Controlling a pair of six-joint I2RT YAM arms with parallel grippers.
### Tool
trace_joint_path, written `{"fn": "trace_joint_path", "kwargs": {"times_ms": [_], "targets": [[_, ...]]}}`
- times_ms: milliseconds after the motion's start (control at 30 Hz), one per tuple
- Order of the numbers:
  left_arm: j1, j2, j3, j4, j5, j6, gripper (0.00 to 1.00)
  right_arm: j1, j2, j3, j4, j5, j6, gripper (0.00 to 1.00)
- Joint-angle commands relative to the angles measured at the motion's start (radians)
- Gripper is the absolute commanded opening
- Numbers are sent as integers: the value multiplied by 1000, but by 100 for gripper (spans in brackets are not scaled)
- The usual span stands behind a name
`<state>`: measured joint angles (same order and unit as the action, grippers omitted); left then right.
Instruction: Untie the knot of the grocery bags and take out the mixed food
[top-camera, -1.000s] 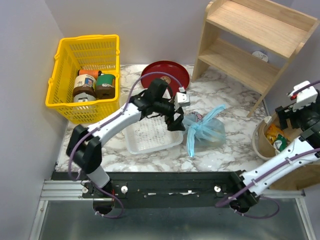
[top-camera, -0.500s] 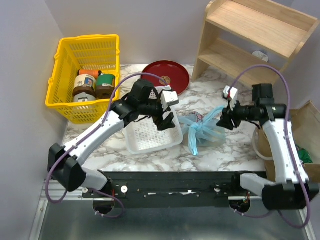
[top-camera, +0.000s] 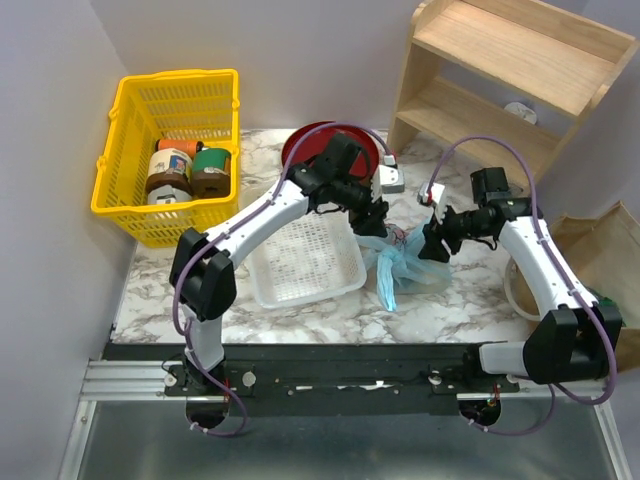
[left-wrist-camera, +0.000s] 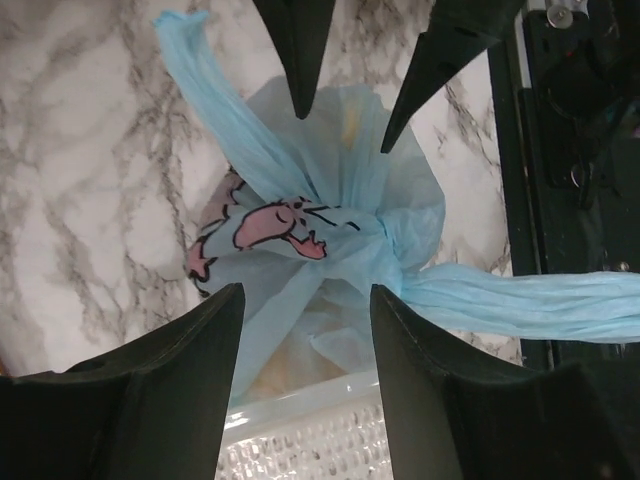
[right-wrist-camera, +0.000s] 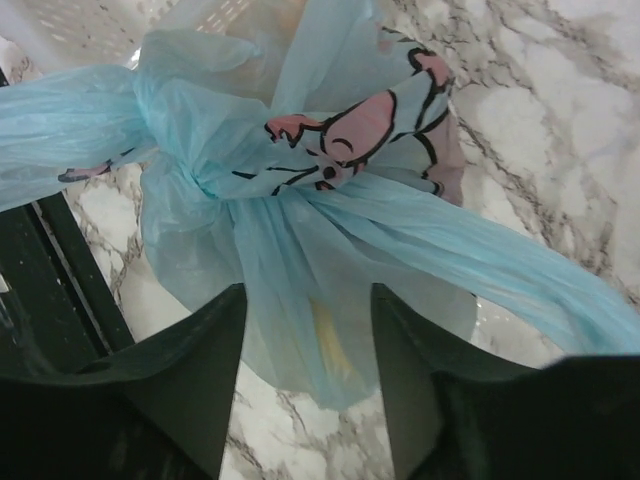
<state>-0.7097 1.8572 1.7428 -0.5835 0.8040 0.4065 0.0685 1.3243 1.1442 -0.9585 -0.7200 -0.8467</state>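
Note:
Next, I pinch the knot's fold (left-wrist-camera: 358, 272) beside the tray with my left gripper while my right gripper takes its other side, as the bag's knot is tight between both tails.
The light-blue plastic grocery bag (top-camera: 412, 266) lies knotted on the marble, to the right of the white tray. Its knot (left-wrist-camera: 385, 232) (right-wrist-camera: 196, 176) is tight, with two handle tails trailing away. My left gripper (top-camera: 375, 222) (left-wrist-camera: 305, 300) hangs open over the bag's left side. From the right, my right gripper (top-camera: 432, 243) (right-wrist-camera: 308, 300) is open, jaws apart either side of the bag's body. The mixed food is hidden; only a yellowish shape (right-wrist-camera: 338, 345) shows through the film. The brown paper bag (top-camera: 598, 240) stands at the right edge.
A white perforated tray (top-camera: 262, 290) sits beside the blue bag. At the back left is a yellow basket (top-camera: 130, 205) with jars (top-camera: 190, 168). A red plate (top-camera: 305, 150) lies behind my left arm. The wooden shelf (top-camera: 500, 90) stands at the back right.
My left gripper has swung from over the white tray to the bag's left side, its jaws narrower. My right gripper has moved in onto the bag from the right.

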Motion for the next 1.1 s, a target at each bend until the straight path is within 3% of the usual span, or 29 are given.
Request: {"fn": "trace_joint_path", "kwargs": {"times_ms": [0, 200, 300, 333, 367, 400, 433, 533, 767, 1000, 1067], "targets": [[-28, 65, -12, -128, 64, 94, 63, 37, -8, -107, 98, -15, -40, 65], [-59, 77, -89, -75, -21, 78, 58, 51, 4, -185, 263, 24, 50, 62], [-60, 120, -68, -67, -51, 68, 36, 51, 16, -204, 343, 68, 113, 45], [-60, 131, -59, -71, -69, 69, 14, 51, 22, -205, 369, 86, 130, 33], [-60, 138, -52, -73, -74, 72, 4, 51, 26, -202, 375, 114, 144, 29], [-62, 149, -45, -75, -83, 81, 0, 53, 21, -201, 377, 122, 153, 24], [-60, 152, -43, -72, -95, 83, 0, 51, 16, -199, 376, 129, 155, 14], [-47, 155, -17, -93, -100, 92, 0, 51, -32, -186, 319, 168, 149, 0], [62, 59, -78, -134, -89, 114, 0, 28, -250, -268, 179, 283, 133, 0], [122, -49, -166, -113, -37, 117, 0, -22, -370, -314, 37, 353, 112, 0], [119, -52, -173, -96, 0, 111, 0, -22, -382, -258, 17, 264, 144, 14]]}}
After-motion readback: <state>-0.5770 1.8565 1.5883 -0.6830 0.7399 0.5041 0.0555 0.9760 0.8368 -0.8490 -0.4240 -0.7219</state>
